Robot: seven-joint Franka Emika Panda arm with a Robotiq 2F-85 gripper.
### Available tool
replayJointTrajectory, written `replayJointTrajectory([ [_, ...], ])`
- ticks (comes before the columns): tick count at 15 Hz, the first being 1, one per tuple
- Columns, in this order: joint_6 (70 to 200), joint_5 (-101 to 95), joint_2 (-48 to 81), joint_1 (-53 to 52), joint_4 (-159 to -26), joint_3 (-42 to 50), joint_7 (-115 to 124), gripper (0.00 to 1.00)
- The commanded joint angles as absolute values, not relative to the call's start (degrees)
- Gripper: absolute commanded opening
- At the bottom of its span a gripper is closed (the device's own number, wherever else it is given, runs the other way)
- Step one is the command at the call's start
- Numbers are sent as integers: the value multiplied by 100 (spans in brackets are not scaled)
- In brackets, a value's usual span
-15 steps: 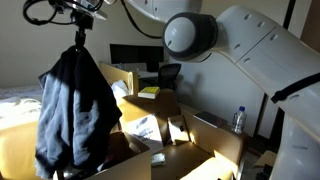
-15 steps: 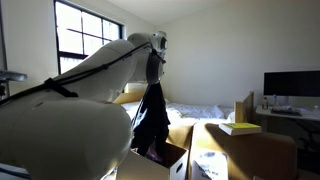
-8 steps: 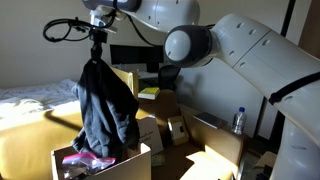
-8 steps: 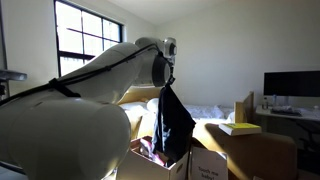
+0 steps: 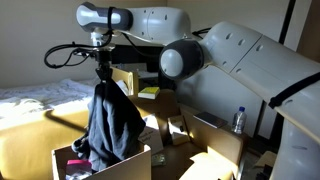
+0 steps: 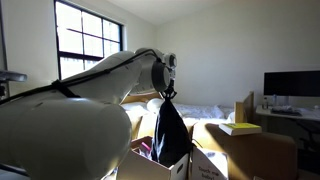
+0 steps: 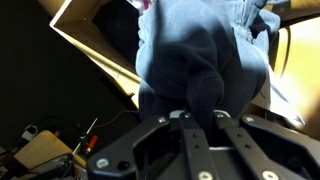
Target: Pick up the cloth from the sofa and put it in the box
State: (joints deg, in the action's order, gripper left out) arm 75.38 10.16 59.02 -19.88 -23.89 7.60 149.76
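I need to let go of the cloth with my gripper high above the small tan box (image 7: 195,45), so that it drops in by the pink thing.
The cloth (image 5: 112,125) is a big dark garment hanging in a long bunch from my gripper (image 5: 102,82), which is shut on its top. Its lower end reaches down to the mouth of the small tan box (image 5: 135,165), where something pink (image 5: 80,161) shows beside it. In an exterior view the cloth (image 6: 171,135) hangs over the box (image 6: 145,167) too. In the wrist view the cloth (image 7: 200,65) bulges just past my gripper (image 7: 196,108), with the box's wall (image 7: 95,50) under it. The sofa is clearly visible.
A bed with white sheets (image 5: 35,100) lies at the back. A bigger cardboard box (image 5: 200,135) with open flaps stands beside the small one. A yellow book (image 6: 238,127) lies on top of the sofa's back, and a monitor (image 6: 292,84) stands on a desk. A bottle (image 5: 238,121) stands further off.
The arm has carried the cloth sideways and lowered it, from hanging high away from the small box to hanging with its lower end at the box's mouth. The grip has stayed shut.
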Motion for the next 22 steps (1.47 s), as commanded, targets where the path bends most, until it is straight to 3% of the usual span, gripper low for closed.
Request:
replayJointTrajectory([
  [1,6905,1848,5682,-1959,-2896,1055,14956,2],
  [5,6690,2458,5757,-1884,-2714,722,14839,2],
  [6,6517,2091,5979,-1730,-2214,54,14885,2],
  [11,6853,2118,5875,-1948,-2473,17,14846,2],
  [14,6636,1744,6206,-1860,-1914,-440,14894,2],
  [15,6666,1694,6241,-1854,-1850,-489,14883,34],
  [16,6745,1635,6152,-1856,-2001,-528,14823,35],
  [22,6868,1470,5952,-1893,-2275,-672,14704,73],
])
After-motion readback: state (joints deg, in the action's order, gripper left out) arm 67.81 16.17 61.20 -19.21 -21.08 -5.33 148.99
